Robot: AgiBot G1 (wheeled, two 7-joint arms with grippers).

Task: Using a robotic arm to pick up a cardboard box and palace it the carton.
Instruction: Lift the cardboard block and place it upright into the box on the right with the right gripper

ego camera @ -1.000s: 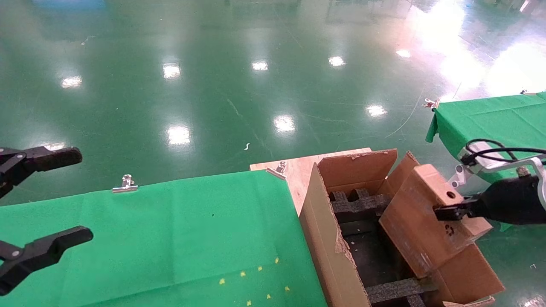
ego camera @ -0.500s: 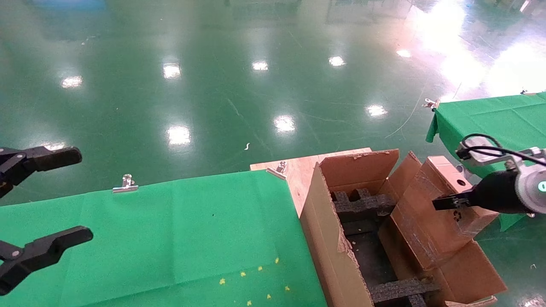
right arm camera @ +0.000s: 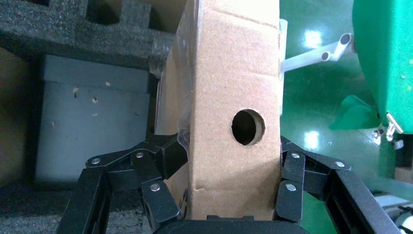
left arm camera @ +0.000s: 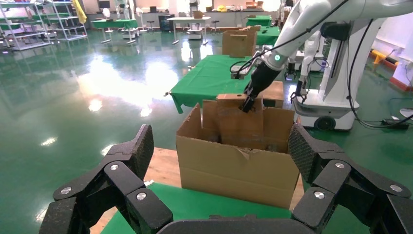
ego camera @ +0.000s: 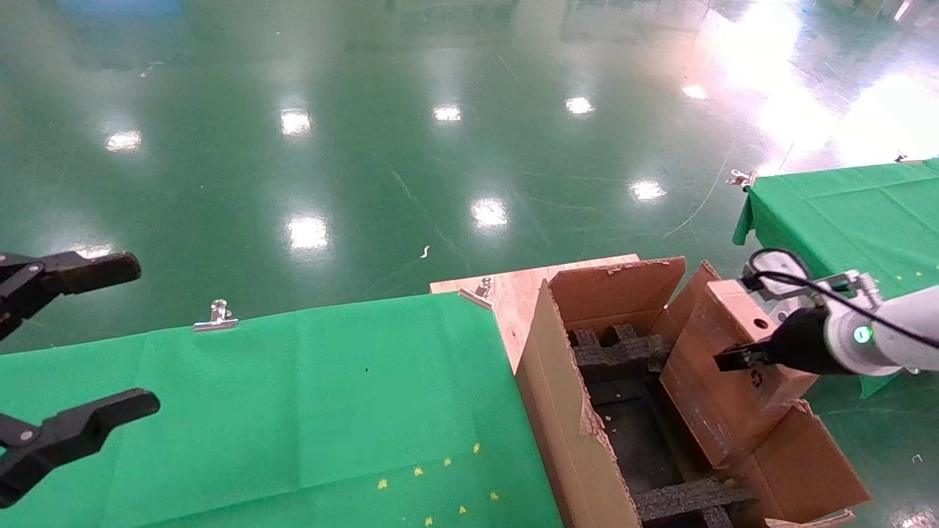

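Observation:
My right gripper has the cardboard box. It will let go of the box inside the carton (ego camera: pixel 687 430), between the dark panel and the arm-side.
The small brown cardboard box (ego camera: pixel 722 381) is tilted over the right side of the large open carton (ego camera: pixel 561 411), its lower end down inside. My right gripper (ego camera: pixel 733 359), on the white robotic arm (ego camera: pixel 891 337), is shut on the box near its upper end. In the right wrist view the fingers (right arm camera: pixel 292 180) press both sides of the cardboard box (right arm camera: pixel 234 83), just below its round hole (right arm camera: pixel 248 127). The left wrist view shows the carton (left arm camera: pixel 234 170) with the cardboard box (left arm camera: pixel 238 124) rising out of it. My left gripper (ego camera: pixel 147 336) hangs open at the far left over the green table.
Black foam inserts (ego camera: pixel 616 352) line the carton's far end and its near end (ego camera: pixel 686 499). The carton stands on a wooden board (ego camera: pixel 513 290) beside the green-clothed table (ego camera: pixel 293 411), which has metal clips (ego camera: pixel 216 315). Another green table (ego camera: pixel 843 205) is at the right.
My right gripper has carried the cardboard box leftward and lower, so the box now sits deeper in the carton. The left gripper has not moved.

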